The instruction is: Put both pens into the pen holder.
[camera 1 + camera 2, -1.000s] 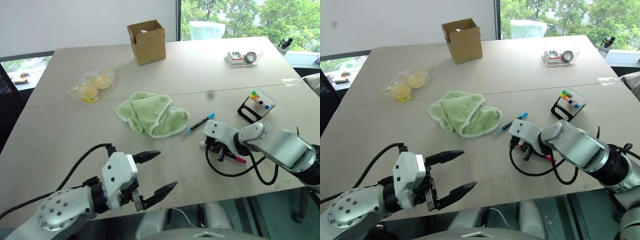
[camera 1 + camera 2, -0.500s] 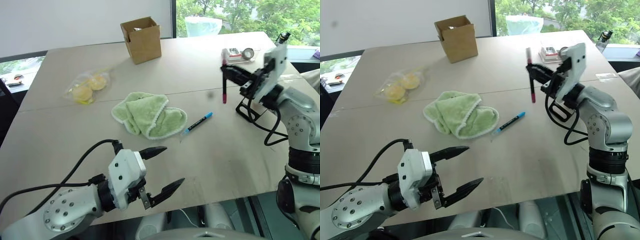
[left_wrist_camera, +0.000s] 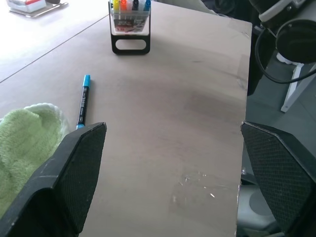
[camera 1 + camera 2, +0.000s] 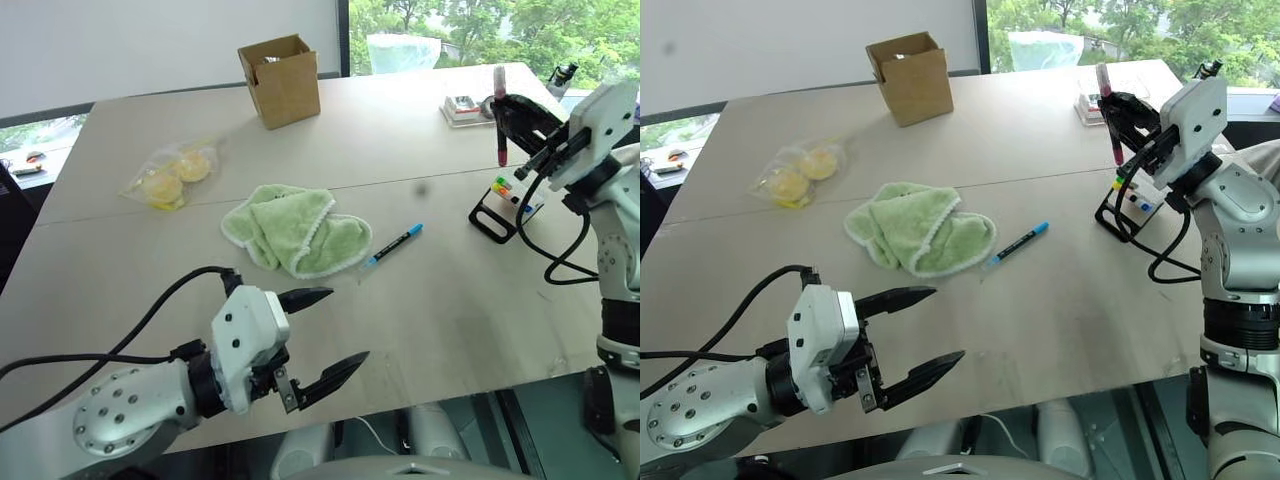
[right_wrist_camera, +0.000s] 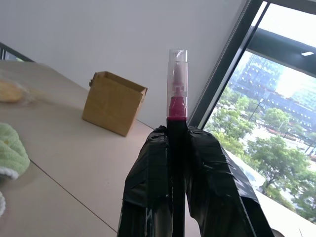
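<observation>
My right gripper needs to let go of the pink-capped pen in the pen holder (image 4: 521,193), next to the coloured marker tips.
The pink-capped pen (image 4: 497,128) stands upright in the air, cap end up, with my right gripper (image 4: 504,110) shut on its black barrel. It hangs above and slightly behind the pen holder (image 4: 509,206), a small black tilted rack with coloured marker tips. In the right wrist view the two taped fingers (image 5: 210,182) clamp the pen (image 5: 177,101). The blue-capped pen (image 4: 393,246) lies on the table just right of the green towel. My left gripper (image 4: 347,324) hovers open and holds nothing near the table's front edge; its wrist view shows the blue pen (image 3: 83,101) and the holder (image 3: 129,25).
A crumpled green towel (image 4: 295,228) lies mid-table. A bag of yellow items (image 4: 175,172) sits at the left, a brown cardboard box (image 4: 281,80) at the back, a clear tray (image 4: 465,108) behind the holder. The table's right edge runs close by the holder.
My right gripper has lifted the pink-capped pen off the table and carried it right and back to above the holder, turning it upright. The left gripper has stayed open, about where it was.
</observation>
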Available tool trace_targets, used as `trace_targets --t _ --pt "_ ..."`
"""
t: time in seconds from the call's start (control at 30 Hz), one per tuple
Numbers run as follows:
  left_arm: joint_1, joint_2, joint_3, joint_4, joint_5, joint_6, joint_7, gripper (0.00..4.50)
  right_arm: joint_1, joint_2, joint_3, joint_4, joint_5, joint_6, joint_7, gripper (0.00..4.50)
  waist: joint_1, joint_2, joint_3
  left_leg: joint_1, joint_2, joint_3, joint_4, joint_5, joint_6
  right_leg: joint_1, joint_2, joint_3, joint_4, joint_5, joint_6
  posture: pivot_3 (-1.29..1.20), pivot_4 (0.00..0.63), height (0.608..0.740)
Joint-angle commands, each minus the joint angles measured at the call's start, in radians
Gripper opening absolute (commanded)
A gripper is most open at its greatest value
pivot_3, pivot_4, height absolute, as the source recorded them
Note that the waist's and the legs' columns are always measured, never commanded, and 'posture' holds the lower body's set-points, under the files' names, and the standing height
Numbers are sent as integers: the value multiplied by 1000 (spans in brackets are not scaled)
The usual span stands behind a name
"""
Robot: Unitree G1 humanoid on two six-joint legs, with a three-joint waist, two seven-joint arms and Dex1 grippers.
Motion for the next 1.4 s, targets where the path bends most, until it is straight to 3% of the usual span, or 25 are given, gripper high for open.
trace_targets --t 0.03,0.5,0.8,1.13,1.4 --pt "-30 10 44 -35 -51 -7 12 4500 45 -32 -10 -10 -36 -90 11 15 1 0 0 0 0 0 0 0 0 0 0 0 0 0 0 0 150 740" --pt "-109 -117 58 -35 -106 -20 10 4500 133 -39 -10 82 -89 -265 -10 15 0 0 0 1 1 3 1 0 0 0 4 3 1 0 0 0 150 740" --pt "-73 -115 164 -35 -161 -29 8 4500 107 -37 6 202 -144 -383 -37 15 -1 0 0 2 2 5 1 0 0 0 5 4 2 0 0 0 150 740" --pt "-36 -134 260 -35 -200 8 14 4500 88 -35 -3 163 -135 -332 -79 4422 -1 0 0 3 3 7 1 0 0 0 6 6 2 0 0 0 150 740" --pt "-37 -187 247 -35 -191 59 111 4500 18 -14 14 -120 63 83 -114 4422 -2 0 0 3 4 7 1 0 0 0 6 6 2 0 0 0 150 740"
